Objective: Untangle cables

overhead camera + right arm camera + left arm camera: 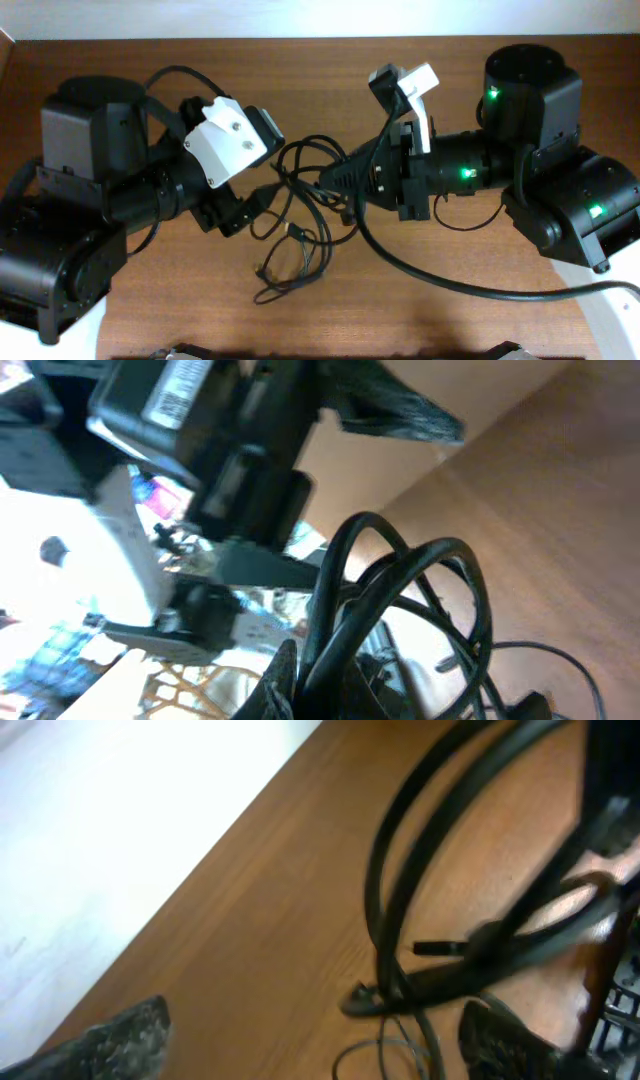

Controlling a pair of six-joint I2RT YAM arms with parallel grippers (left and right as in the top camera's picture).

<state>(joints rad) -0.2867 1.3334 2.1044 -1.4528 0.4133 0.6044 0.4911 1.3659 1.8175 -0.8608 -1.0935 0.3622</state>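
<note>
Several crossed cable loops are pinched together in my right gripper, so my left gripper should grab a strand of cable (284, 176) beside that gripper's fingers and pull it out of the bundle.
Thin black cables (296, 238) lie in a tangled heap on the wooden table (330, 80) between my two arms. My right gripper (328, 181) reaches in from the right and is shut on a bundle of cable loops (398, 592), holding them up off the wood. In the right wrist view its jaws (330, 690) pinch the strands at the bottom. My left gripper (258, 200) is open at the left side of the heap. In the left wrist view its fingers (310, 1055) are spread wide, with cable loops (385, 920) and a plug end (365, 1002) just ahead of them.
A thick black arm cable (440, 275) curves across the table below the right arm. The left arm's body (90, 200) and the right arm's body (540, 170) fill the table's sides. A white surface (120, 830) lies beyond the table edge.
</note>
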